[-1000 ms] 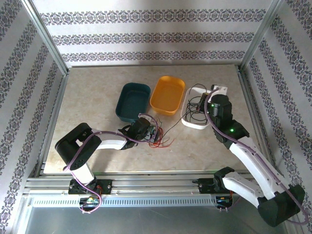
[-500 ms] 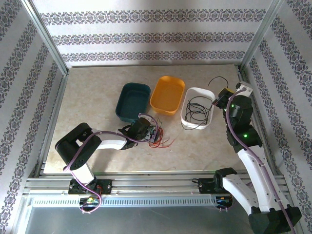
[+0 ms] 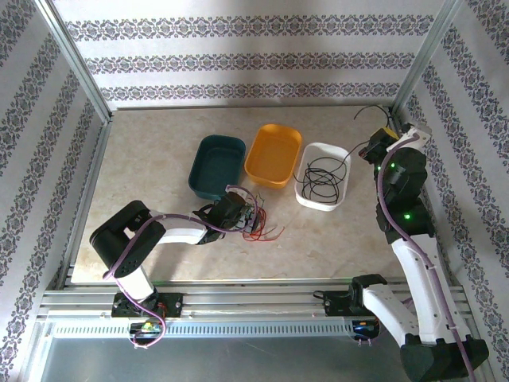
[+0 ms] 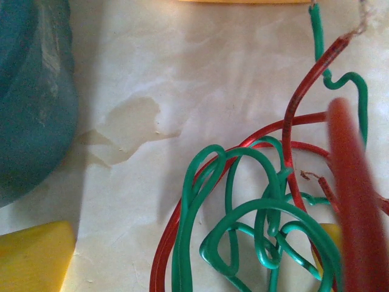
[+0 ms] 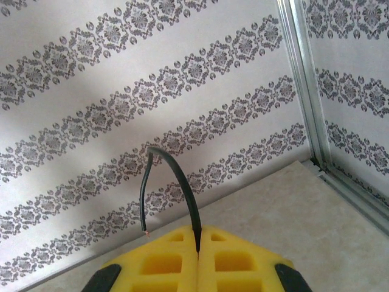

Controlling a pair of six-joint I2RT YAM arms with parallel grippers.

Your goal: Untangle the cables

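Observation:
My right gripper will let go of the black cable inside the white tray (image 3: 321, 180), next to the orange tray.
A tangle of green (image 4: 255, 207) and red cables (image 4: 292, 128) lies on the table in front of the teal tray. My left gripper (image 4: 182, 249) is open low over it, one yellow pad (image 4: 33, 255) on the left and the other behind the loops on the right; the top view shows this gripper (image 3: 238, 212) at the tangle (image 3: 261, 225). A black cable coil (image 3: 320, 179) lies in the white tray (image 3: 307, 200). My right gripper (image 3: 375, 147) is raised at the back right, shut on the black cable (image 5: 185, 185), whose free end curls above the pads (image 5: 176, 261).
The teal tray (image 3: 216, 163) and the orange tray (image 3: 274, 155) stand side by side behind the tangle, left of the white tray. An aluminium frame post (image 5: 301, 85) and patterned walls close the back right corner near my right gripper.
My right gripper has lifted away from the white tray toward the back right corner, drawing the black cable's end with it. The left arm has stayed still.

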